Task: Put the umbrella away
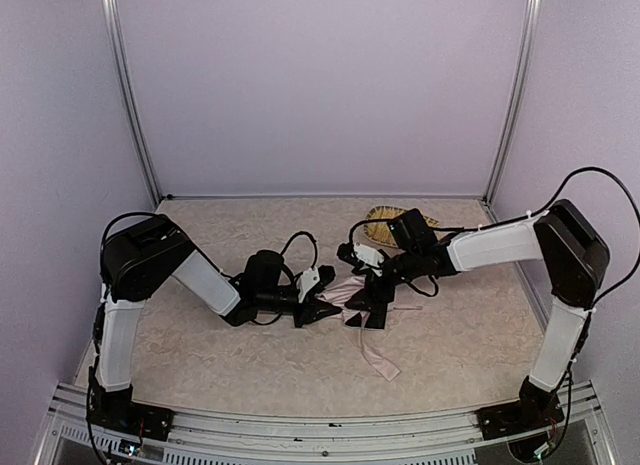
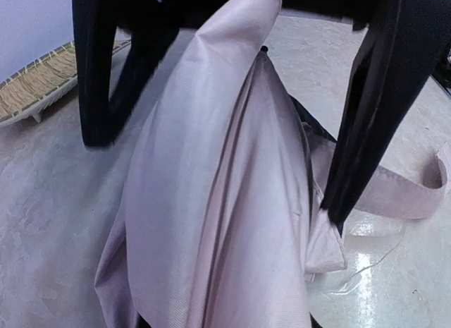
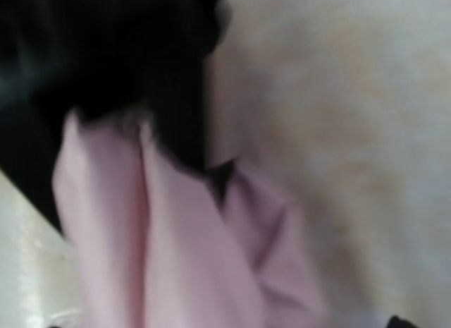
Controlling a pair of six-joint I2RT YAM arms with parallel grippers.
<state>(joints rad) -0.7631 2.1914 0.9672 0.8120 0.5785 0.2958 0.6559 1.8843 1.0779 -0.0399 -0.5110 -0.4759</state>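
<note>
Next, my right gripper needs to go to the pink strap's loose end (image 1: pixel 379 362), trailing toward the front from the umbrella, and close there.
The umbrella (image 1: pixel 345 292) lies bunched on the table's middle between my two grippers, pale pink canopy out, with some black lining showing. My left gripper (image 1: pixel 318 311) reaches it from the left. In the left wrist view my right gripper's jaws stand wide apart, and the right gripper (image 2: pixel 211 180) straddles the bunched canopy (image 2: pixel 211 201). My right gripper (image 1: pixel 368 307) sits on the umbrella's right side. The right wrist view is blurred: pink fabric (image 3: pixel 176 257) fills it, with a dark shape above. A pink strap (image 1: pixel 378 357) trails toward the front. Shaft and handle are hidden.
A woven bamboo tray (image 1: pixel 392 219) lies at the back of the table behind my right arm, and its edge also shows in the left wrist view (image 2: pixel 35 88). The strap loops on the table (image 2: pixel 409 194). Pale walls enclose the back and sides.
</note>
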